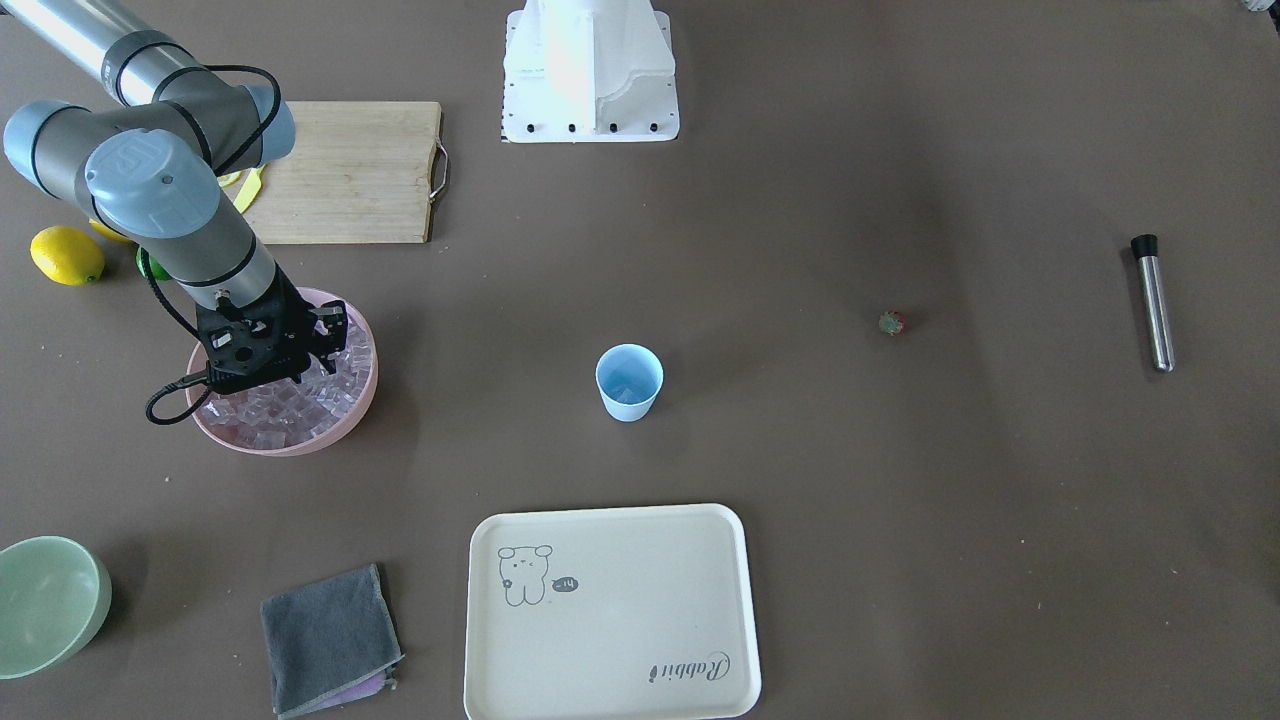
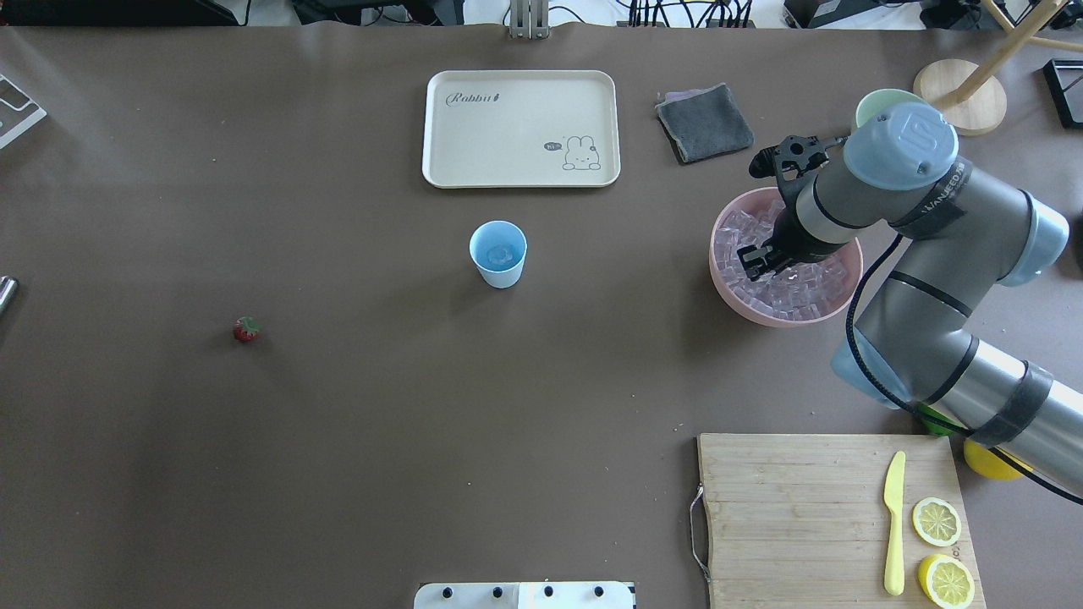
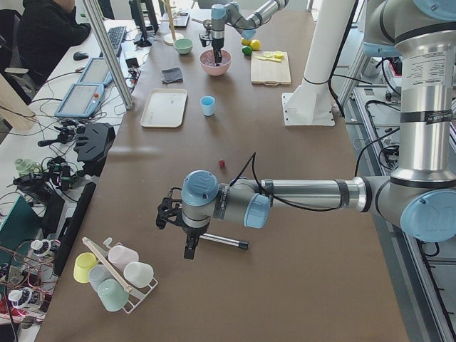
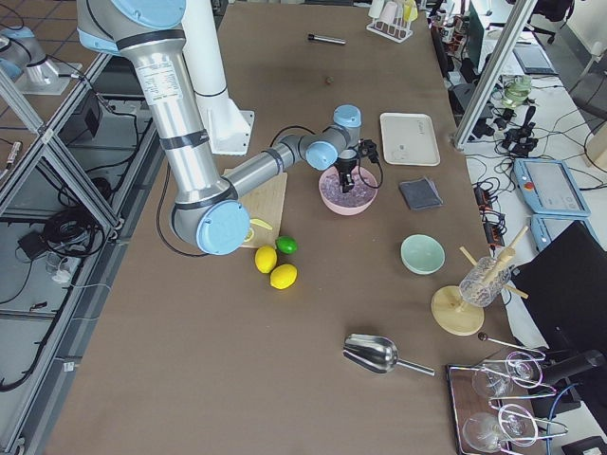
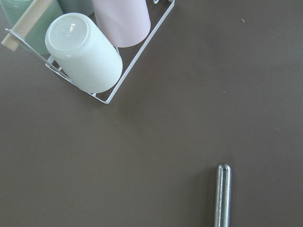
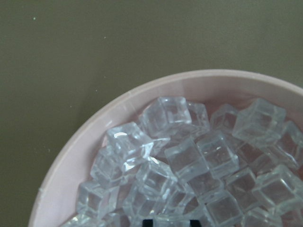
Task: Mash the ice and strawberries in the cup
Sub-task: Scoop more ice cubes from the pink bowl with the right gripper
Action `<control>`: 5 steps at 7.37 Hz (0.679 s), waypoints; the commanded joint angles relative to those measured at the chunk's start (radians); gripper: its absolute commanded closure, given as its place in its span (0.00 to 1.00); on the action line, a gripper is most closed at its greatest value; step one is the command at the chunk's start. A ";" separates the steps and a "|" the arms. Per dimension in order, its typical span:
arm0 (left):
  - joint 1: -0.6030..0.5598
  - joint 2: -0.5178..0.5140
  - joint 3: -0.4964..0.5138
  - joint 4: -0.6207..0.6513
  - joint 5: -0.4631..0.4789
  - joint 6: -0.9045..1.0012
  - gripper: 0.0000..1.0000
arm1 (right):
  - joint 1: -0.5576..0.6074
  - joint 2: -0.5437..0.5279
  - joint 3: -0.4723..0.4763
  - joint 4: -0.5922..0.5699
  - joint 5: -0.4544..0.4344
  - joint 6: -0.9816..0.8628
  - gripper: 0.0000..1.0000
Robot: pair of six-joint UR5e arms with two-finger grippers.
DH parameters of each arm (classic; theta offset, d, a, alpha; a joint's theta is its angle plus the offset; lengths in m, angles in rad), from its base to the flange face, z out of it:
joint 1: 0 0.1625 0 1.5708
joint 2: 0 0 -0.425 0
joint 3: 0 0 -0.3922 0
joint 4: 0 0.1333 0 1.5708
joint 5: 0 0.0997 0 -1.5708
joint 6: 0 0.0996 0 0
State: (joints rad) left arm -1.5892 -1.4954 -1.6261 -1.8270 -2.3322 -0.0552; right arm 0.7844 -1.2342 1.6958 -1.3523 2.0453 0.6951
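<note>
The ice cube will leave my right gripper above the opening of the light blue cup (image 1: 629,385), and will then drop down to the clear piece at its bottom.
The light blue cup (image 2: 497,254) stands upright mid-table, with something clear and glassy at its bottom. Far off on bare table lies the strawberry (image 2: 245,329). The ice (image 2: 804,288) fills a pink bowl (image 2: 761,315). My right gripper (image 2: 766,260) is lowered into that ice. In the right wrist view its two dark fingertips (image 6: 147,222) sit one cube-width apart at the bottom edge, with an ice cube between them. My left gripper (image 3: 189,249) hangs over a steel rod (image 3: 221,241) at the table's far end; I cannot tell whether it is open or shut.
A cream tray (image 2: 520,127) and a grey cloth (image 2: 705,123) lie beyond the cup. A pale green bowl (image 1: 45,615) is near the pink bowl. A wooden board (image 2: 833,516) carries a yellow knife and lemon halves. A wire rack of cups (image 5: 85,52) is by the left wrist.
</note>
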 commanded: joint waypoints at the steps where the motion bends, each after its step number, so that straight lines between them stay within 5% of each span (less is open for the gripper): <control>1: 0.000 0.000 0.002 0.000 -0.001 0.000 0.01 | 0.010 0.005 0.002 -0.007 0.004 -0.019 0.96; 3: 0.000 -0.003 0.003 0.000 0.001 0.000 0.01 | 0.033 0.047 0.001 -0.019 0.006 -0.017 0.98; 5: 0.000 -0.002 0.000 0.000 -0.001 0.000 0.01 | 0.039 0.209 0.001 -0.173 0.003 0.010 0.99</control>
State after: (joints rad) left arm -1.5892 -1.4984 -1.6238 -1.8270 -2.3326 -0.0552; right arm 0.8199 -1.1232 1.6981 -1.4315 2.0495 0.6910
